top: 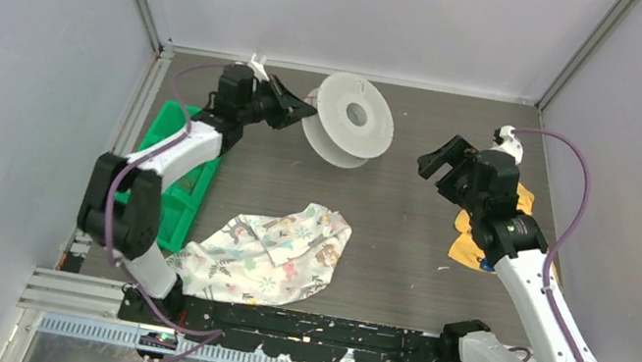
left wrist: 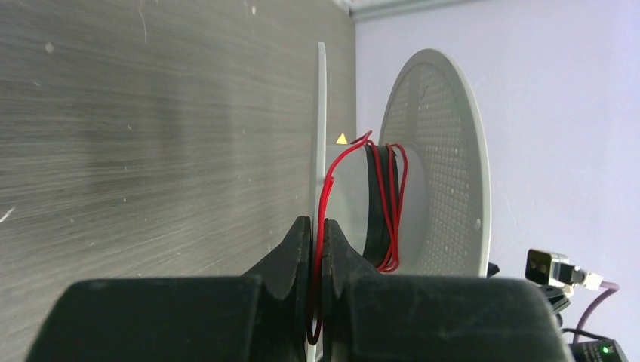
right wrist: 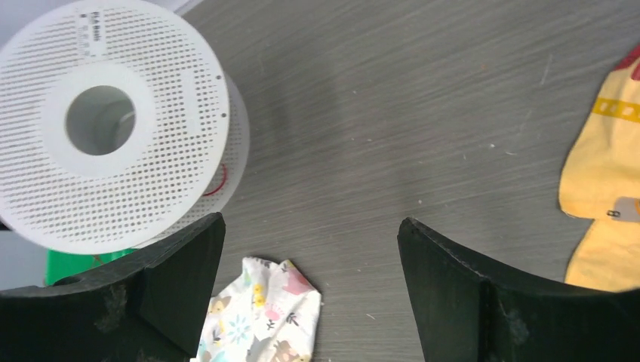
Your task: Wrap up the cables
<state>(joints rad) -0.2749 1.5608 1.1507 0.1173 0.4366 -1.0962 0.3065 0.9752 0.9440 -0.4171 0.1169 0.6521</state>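
Note:
My left gripper needs to let go of the red cable on its white spool on bare table (top: 400, 177) beside my open right gripper.
A white perforated spool (top: 350, 122) is held up, tilted, above the back middle of the table. The thin red cable (left wrist: 386, 200) runs in a few turns round its dark hub between the two discs. My left gripper (left wrist: 317, 240) is right at the spool's left side and is shut on a loop of the red cable (left wrist: 326, 197), which leads up from the pads to the hub. In the top view the left gripper (top: 295, 109) touches the spool's rim. My right gripper (top: 432, 167) is open and empty, held above the table right of the spool (right wrist: 113, 124).
A flower-print cloth (top: 269, 254) lies at the front middle and also shows in the right wrist view (right wrist: 260, 313). A green bin (top: 184, 172) sits by the left arm. A yellow cloth (top: 476, 238) lies under the right arm and shows in the right wrist view (right wrist: 604, 173).

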